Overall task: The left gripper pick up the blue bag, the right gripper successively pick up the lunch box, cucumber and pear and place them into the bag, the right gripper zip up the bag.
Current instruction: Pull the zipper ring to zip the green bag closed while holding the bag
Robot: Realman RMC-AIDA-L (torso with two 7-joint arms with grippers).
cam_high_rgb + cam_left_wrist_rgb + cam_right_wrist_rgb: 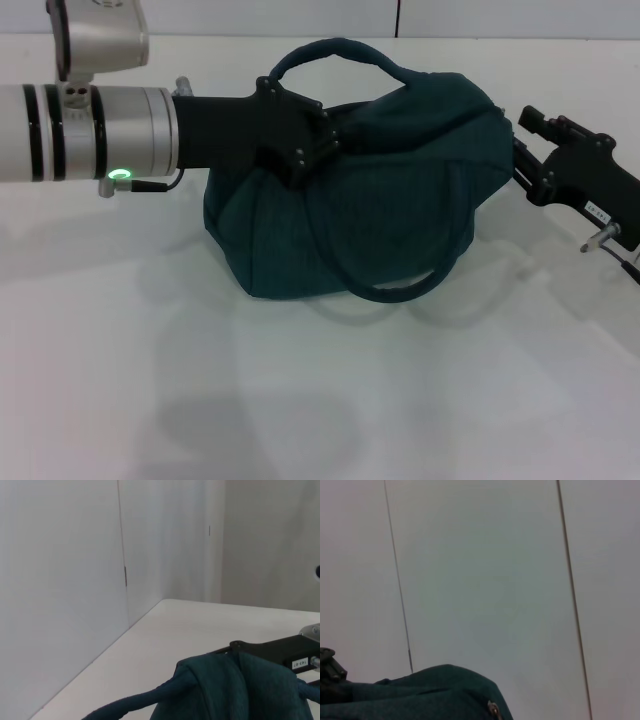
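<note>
The metal zipper pull at the bag's end sits outside the open fingers of the robot's right gripper, so that gripper should reach deeper and grip the pull [494, 709] before tugging.
The blue bag [350, 215] sits bulging in the middle of the white table, one handle [335, 52] arched over its top and the other [400, 285] hanging down its front. My left gripper [322, 145] reaches in from the left and is shut on the fabric at the bag's top rim. My right gripper [518, 160] is against the bag's right end, its white label [598, 211] showing. The bag [230, 690] and the right gripper [270, 650] also show in the left wrist view. A metal zipper pull [493, 709] shows on the bag [430, 695]. The lunch box, cucumber and pear are out of view.
The white table [300, 400] spreads out in front of the bag. Pale walls [75, 580] rise behind the table's far edge.
</note>
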